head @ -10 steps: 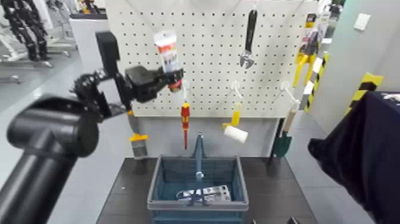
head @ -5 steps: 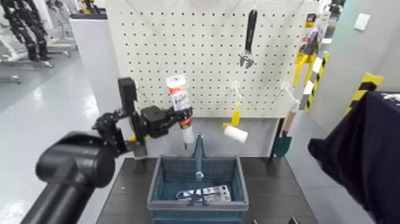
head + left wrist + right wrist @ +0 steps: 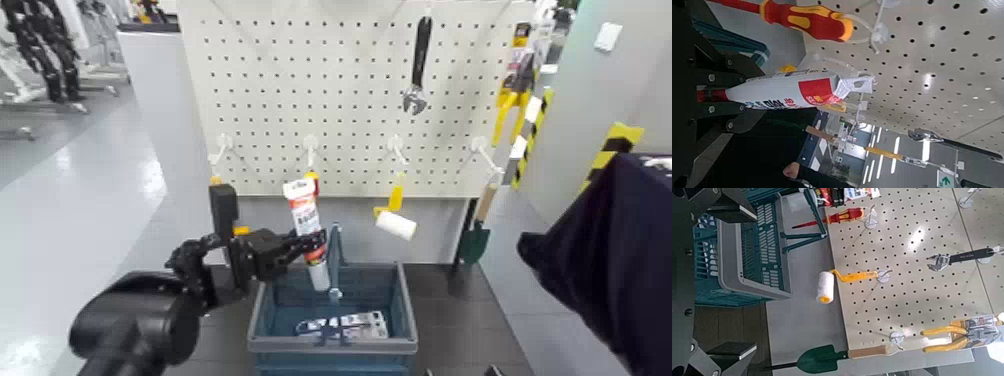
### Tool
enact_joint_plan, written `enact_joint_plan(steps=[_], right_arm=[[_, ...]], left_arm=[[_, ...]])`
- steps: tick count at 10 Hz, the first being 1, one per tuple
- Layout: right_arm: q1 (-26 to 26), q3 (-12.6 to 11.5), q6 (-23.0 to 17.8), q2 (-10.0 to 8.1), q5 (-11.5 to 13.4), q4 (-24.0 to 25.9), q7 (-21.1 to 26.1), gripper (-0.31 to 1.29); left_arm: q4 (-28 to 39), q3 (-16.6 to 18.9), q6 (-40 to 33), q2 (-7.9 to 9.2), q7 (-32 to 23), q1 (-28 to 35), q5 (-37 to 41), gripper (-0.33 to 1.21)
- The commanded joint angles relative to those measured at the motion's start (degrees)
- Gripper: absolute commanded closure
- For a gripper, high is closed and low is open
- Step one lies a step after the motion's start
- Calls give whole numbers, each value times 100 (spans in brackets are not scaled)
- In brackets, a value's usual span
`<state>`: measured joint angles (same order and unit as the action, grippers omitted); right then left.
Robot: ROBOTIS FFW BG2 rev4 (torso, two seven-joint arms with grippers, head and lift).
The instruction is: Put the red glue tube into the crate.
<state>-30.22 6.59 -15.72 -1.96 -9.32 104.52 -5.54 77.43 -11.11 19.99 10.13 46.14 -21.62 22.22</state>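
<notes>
The robot's left gripper will release the red glue tube in its own front corner of the crate [image 3: 266, 327], next to the white power strip.
My left gripper [image 3: 297, 247] is shut on the red glue tube [image 3: 304, 222] and holds it nearly upright, white nozzle down. The nozzle tip hangs over the back left part of the crate [image 3: 262, 308], close beside its raised blue handle [image 3: 333, 258]. In the left wrist view the red glue tube [image 3: 782, 92] lies clamped between the dark fingers [image 3: 709, 79]. A flat white power strip [image 3: 345, 324] lies in the crate. The right gripper only just shows at the bottom edge of the head view. In its own wrist view its fingers [image 3: 702, 205] stand wide apart beside the crate [image 3: 746, 254].
Behind the crate the pegboard [image 3: 350, 110] carries a red-and-yellow screwdriver [image 3: 840, 218], a paint roller [image 3: 396, 222], a wrench [image 3: 419, 60], yellow pliers [image 3: 508, 112] and a green trowel [image 3: 475, 238]. A dark shape [image 3: 600, 260] fills the right edge.
The left arm has come down and toward the crate with the tube, from high against the pegboard to just over the crate's back edge. The screwdriver is now mostly hidden behind the tube.
</notes>
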Motion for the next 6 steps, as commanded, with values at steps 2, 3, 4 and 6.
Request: enact_joint_plan(steps=[2, 3, 4, 6], right_arm=[[-1, 0, -10, -6, 0, -1, 0, 15], [-1, 0, -10, -6, 0, -1, -9, 15], [-1, 0, -10, -6, 0, -1, -9, 15], [7, 0, -10, -15, 0, -1, -26, 15]], left_arm=[[-53, 179, 66, -11, -26, 246, -103, 116], [-123, 197, 49, -20, -26, 255, -103, 116], [-185, 214, 49, -20, -17, 273, -121, 116], [-290, 241, 31, -29, -17, 290, -147, 116]])
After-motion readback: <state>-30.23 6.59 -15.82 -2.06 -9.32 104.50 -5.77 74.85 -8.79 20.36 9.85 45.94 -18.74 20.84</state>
